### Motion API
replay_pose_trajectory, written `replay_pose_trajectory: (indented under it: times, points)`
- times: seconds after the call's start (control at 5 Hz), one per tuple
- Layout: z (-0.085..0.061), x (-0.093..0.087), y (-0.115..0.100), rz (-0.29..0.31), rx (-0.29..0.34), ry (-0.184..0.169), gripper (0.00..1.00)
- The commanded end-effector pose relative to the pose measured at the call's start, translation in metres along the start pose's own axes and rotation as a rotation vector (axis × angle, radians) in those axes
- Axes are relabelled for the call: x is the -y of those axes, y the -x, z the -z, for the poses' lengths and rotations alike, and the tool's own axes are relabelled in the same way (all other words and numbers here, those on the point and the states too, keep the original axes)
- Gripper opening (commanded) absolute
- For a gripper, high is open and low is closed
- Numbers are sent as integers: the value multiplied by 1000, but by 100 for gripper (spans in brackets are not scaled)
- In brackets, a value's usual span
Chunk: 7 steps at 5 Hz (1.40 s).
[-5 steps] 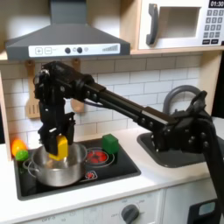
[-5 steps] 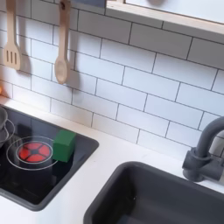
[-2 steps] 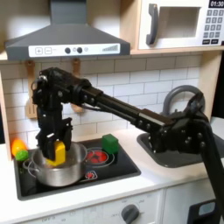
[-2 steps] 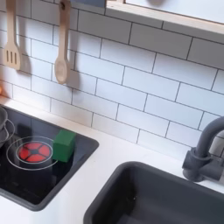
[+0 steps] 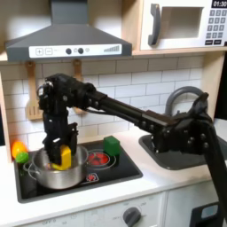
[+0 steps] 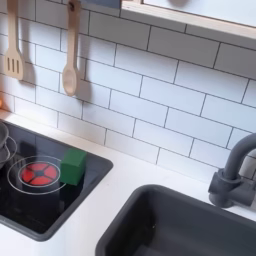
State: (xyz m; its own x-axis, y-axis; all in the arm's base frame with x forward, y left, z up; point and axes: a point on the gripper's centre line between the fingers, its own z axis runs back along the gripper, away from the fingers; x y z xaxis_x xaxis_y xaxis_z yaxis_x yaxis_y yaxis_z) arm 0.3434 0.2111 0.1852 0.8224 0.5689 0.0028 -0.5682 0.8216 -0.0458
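The robot's gripper will release the yellow object down inside the silver pot (image 5: 64, 162) on the black toy stove.
In the first exterior view my gripper (image 5: 61, 152) hangs over a silver pot (image 5: 44, 174) on the left burner of a black toy stove (image 5: 106, 170). It is shut on a yellow object (image 5: 63, 159), which sits low inside the pot's rim. A green block (image 5: 112, 144) stands on the stove's back right corner, apart from the gripper. In the second exterior view the green block (image 6: 72, 165) stands beside a red burner (image 6: 38, 175), and the pot's edge (image 6: 3, 146) shows at the left border.
An orange and green toy (image 5: 18, 152) lies left of the pot. Wooden utensils (image 6: 69, 58) hang on the tiled wall. A dark sink (image 6: 175, 226) with a grey faucet (image 6: 234, 172) lies to the right. A range hood (image 5: 66, 37) hangs overhead.
The gripper has come down with the yellow object, from just above the pot to inside its rim, and shifted slightly right. The green block has not moved.
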Motion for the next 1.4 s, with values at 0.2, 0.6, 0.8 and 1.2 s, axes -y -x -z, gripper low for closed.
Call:
replay_pose_trajectory:
  times: [0.2,0.6,0.8,1.2]
  points:
    - [9,9,-1,-1,-2,-7,0]
    - [11,6,-3,2,-2,-29,0]
    - [14,5,-4,-3,-11,-34,0]
    - [19,6,-5,2,-24,-32,0]
